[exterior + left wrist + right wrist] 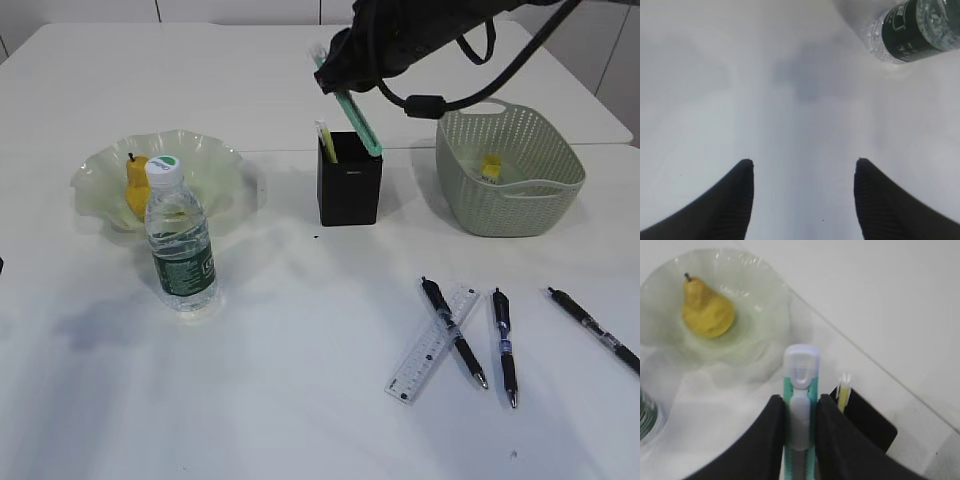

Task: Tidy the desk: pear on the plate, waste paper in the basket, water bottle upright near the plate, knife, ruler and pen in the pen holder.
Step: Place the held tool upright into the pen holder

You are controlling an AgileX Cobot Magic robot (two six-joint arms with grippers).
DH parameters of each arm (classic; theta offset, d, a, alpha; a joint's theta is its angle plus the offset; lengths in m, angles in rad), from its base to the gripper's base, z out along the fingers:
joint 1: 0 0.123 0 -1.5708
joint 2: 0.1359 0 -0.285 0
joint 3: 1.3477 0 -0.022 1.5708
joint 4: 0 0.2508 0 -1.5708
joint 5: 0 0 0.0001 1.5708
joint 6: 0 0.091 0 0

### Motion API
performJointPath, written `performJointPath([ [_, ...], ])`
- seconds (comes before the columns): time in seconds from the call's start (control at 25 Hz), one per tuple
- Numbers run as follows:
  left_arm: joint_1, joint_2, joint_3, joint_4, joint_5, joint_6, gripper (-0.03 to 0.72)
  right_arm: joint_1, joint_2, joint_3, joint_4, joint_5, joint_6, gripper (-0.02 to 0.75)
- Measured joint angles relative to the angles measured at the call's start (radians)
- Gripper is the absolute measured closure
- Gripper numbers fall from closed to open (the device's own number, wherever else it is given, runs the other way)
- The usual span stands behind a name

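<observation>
My right gripper has the knife. I need to set it down in the black pen holder [339, 146] [854, 405], next to the yellow stick.
My right gripper [340, 70] [800, 397] is shut on the knife [358, 120] [801, 370], a teal and white utility knife held at a slant, its lower end over the black pen holder [350, 185] [865, 420]. A yellow stick [326, 142] stands in the holder. The pear [136, 185] [705, 312] lies on the ruffled green plate [215, 165] [765, 305]. The water bottle [182, 240] [912, 30] stands upright in front of the plate. My left gripper [804, 162] hangs open over bare desk, apart from the bottle. The waste paper [491, 167] sits in the basket [510, 200].
The clear ruler [425, 355] lies on the desk at the front right with a black pen [455, 330] across it. Two more pens [504, 345] [595, 328] lie to its right. My right arm and its cable reach in from the top right.
</observation>
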Motion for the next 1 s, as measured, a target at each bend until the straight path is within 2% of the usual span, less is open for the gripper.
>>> performJointPath([
  [0.2, 0.0, 0.0, 0.0, 0.0, 0.0, 0.0, 0.24, 0.0, 0.07, 0.0, 0.099, -0.234, -0.001, 0.59],
  [0.44, 0.0, 0.0, 0.0, 0.0, -0.012, 0.0, 0.24, 0.0, 0.148, 0.0, 0.134, -0.41, -0.002, 0.589],
  [1.0, 0.0, 0.0, 0.0, 0.0, -0.014, 0.0, 0.24, 0.0, 0.276, 0.002, 0.233, -0.569, -0.002, 0.587],
])
